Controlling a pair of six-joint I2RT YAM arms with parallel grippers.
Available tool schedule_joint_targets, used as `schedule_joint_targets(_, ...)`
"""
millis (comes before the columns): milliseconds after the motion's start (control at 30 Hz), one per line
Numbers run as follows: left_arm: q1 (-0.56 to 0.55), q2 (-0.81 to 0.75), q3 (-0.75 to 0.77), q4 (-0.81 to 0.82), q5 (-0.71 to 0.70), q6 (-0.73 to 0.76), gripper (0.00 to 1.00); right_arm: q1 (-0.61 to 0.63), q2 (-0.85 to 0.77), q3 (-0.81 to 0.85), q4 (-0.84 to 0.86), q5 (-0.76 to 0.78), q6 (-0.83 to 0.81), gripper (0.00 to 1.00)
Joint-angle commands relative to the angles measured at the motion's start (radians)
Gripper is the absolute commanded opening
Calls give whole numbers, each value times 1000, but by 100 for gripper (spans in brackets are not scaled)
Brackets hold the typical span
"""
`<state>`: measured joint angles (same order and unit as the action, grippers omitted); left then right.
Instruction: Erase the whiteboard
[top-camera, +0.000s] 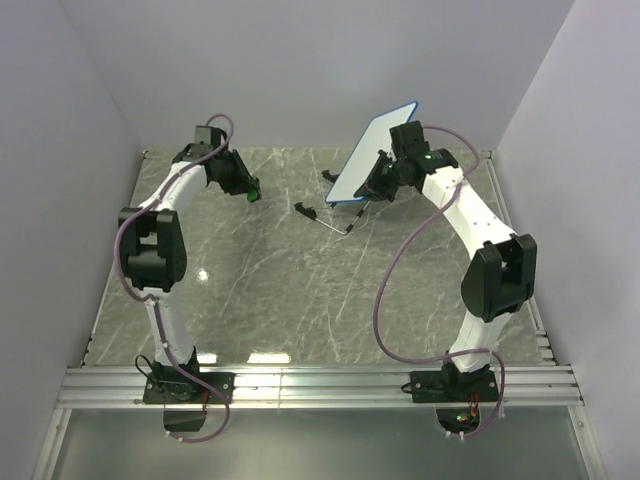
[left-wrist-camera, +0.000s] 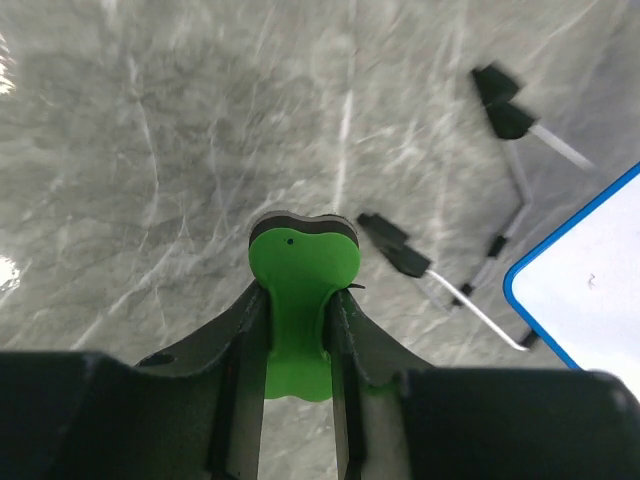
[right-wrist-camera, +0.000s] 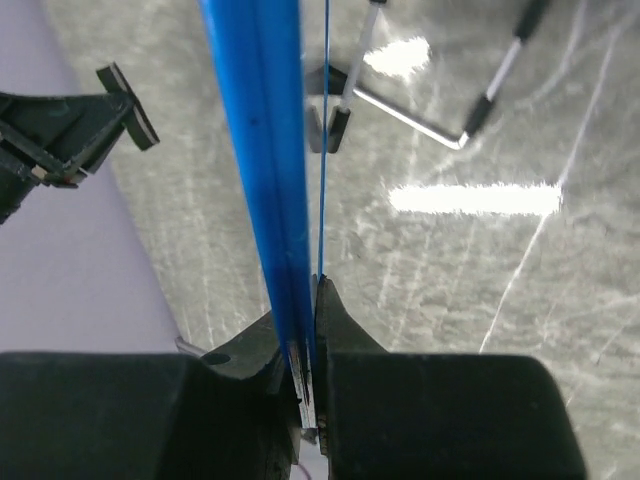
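Observation:
Next, my right gripper lets go of the whiteboard on the wire stand with black feet (top-camera: 331, 201), its side leaning back on it.
The whiteboard (top-camera: 374, 150), white with a thin blue rim, is held tilted above the table at the back right. My right gripper (top-camera: 385, 172) is shut on its edge; in the right wrist view the blue rim (right-wrist-camera: 262, 150) runs straight up from between the fingers. Its face looks white, with only a tiny mark (left-wrist-camera: 592, 281) in the left wrist view. My left gripper (top-camera: 245, 187) is shut on the green eraser (left-wrist-camera: 298, 290), held to the left of the whiteboard and apart from it.
A wire stand with black feet (top-camera: 325, 214) lies on the marble table (top-camera: 300, 300) below the whiteboard; the stand (left-wrist-camera: 500, 250) also shows in the left wrist view. White walls close in on the left, back and right.

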<state>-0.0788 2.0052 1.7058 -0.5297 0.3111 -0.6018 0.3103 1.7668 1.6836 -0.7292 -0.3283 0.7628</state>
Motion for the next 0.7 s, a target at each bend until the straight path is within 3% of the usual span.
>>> schedule_joint_targets(0,-15,50,35,-13,-12,42,0,38,8,62,10,31,30,0)
schedule_joint_targets(267,-15,0,-47,27,6,43,0,76,20,-44,100,-28,119,0)
schedule_joint_targets(667,-15,-37,-98,30,-1,68,0,82,46,13,134,-83,245,0)
